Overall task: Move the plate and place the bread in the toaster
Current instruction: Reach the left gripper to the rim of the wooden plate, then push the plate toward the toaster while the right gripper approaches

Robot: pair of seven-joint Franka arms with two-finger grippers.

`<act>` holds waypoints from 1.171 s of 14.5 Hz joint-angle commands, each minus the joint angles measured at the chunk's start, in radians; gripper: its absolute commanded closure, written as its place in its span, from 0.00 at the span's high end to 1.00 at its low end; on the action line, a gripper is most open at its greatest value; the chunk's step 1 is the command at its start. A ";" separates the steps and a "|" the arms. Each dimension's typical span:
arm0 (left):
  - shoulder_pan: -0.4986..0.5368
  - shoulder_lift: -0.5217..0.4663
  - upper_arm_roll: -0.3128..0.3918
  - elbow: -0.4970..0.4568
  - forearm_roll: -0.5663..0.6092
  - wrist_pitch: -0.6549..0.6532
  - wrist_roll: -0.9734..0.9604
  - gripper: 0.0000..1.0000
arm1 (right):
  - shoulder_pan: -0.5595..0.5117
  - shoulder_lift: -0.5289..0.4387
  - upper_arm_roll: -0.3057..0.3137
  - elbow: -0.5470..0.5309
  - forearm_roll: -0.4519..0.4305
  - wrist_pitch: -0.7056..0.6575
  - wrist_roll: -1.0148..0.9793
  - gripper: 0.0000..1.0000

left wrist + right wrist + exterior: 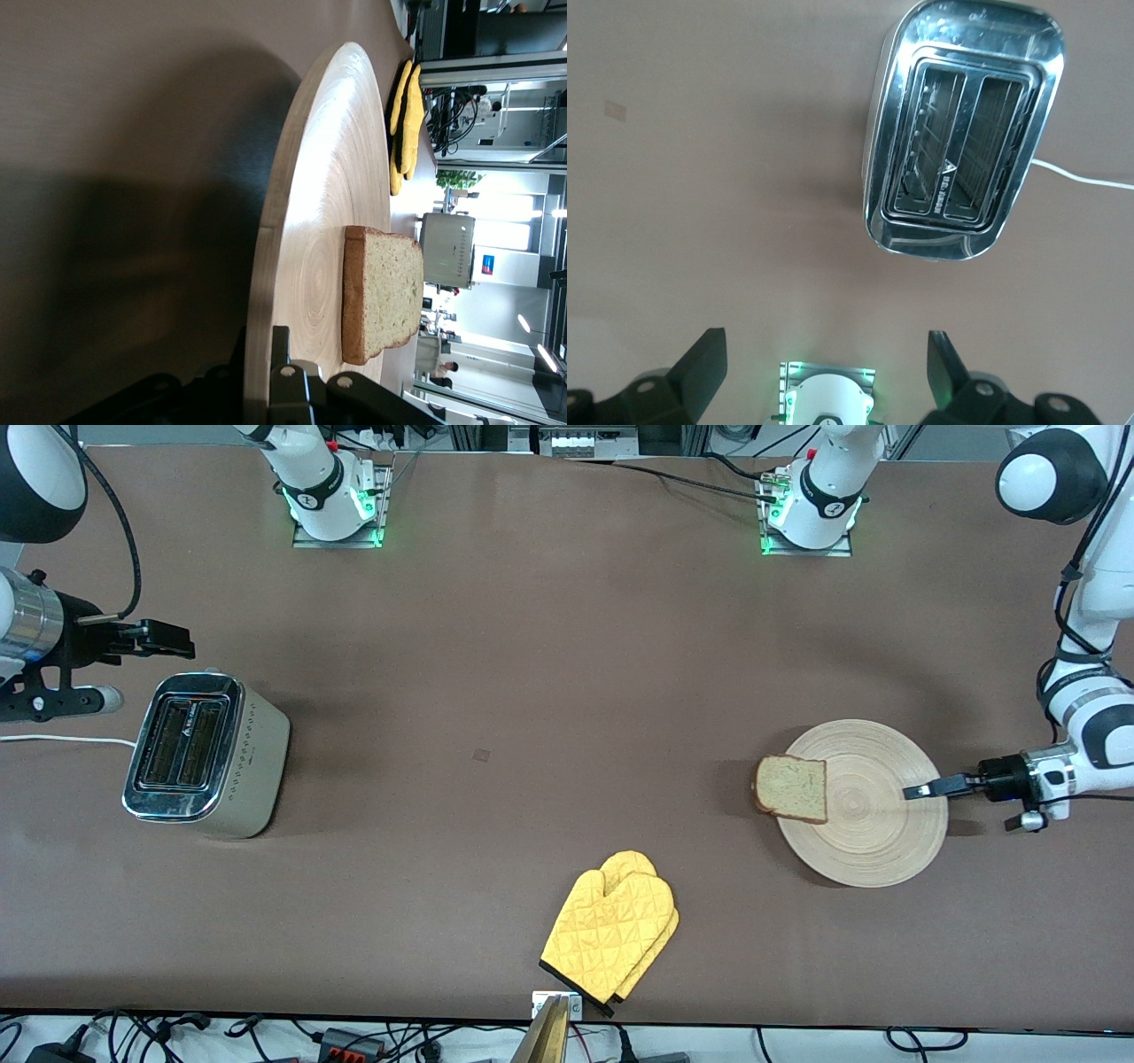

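Note:
The light-wood plate will leave my left gripper over the small square mark on the table (523, 747), toward the toaster.
The light-wood plate (877, 841) is held just above the table at the left arm's end. The bread (793, 788) lies on it at the rim toward the right arm's end, slightly overhanging. My left gripper (917, 790) is at the plate's rim on the side away from the bread. In the left wrist view the left gripper (261, 345) has one finger above and one below the rim of the plate (328, 221), shut on it, with the bread (385, 292) farther along. The toaster (205, 753) stands at the right arm's end. My right gripper (173, 638) hangs open and empty beside the toaster (966, 133).
A yellow oven mitt (613, 930) lies near the table's front edge, between the toaster and the plate. The toaster's white cord (62, 740) runs off the table's end. Both toaster slots are empty.

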 commanded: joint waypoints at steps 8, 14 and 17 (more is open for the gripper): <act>-0.171 -0.191 -0.222 -0.266 -0.103 0.217 -0.127 0.01 | 0.003 0.063 0.003 -0.011 0.023 -0.050 0.007 1.00; -0.171 -0.249 -0.601 -0.485 -0.303 0.746 -0.087 0.01 | -0.004 0.083 -0.004 -0.010 0.152 -0.055 0.016 1.00; -0.249 -0.229 -0.640 -0.492 -0.357 0.860 -0.001 0.01 | -0.006 0.133 -0.006 -0.008 0.249 -0.041 0.016 1.00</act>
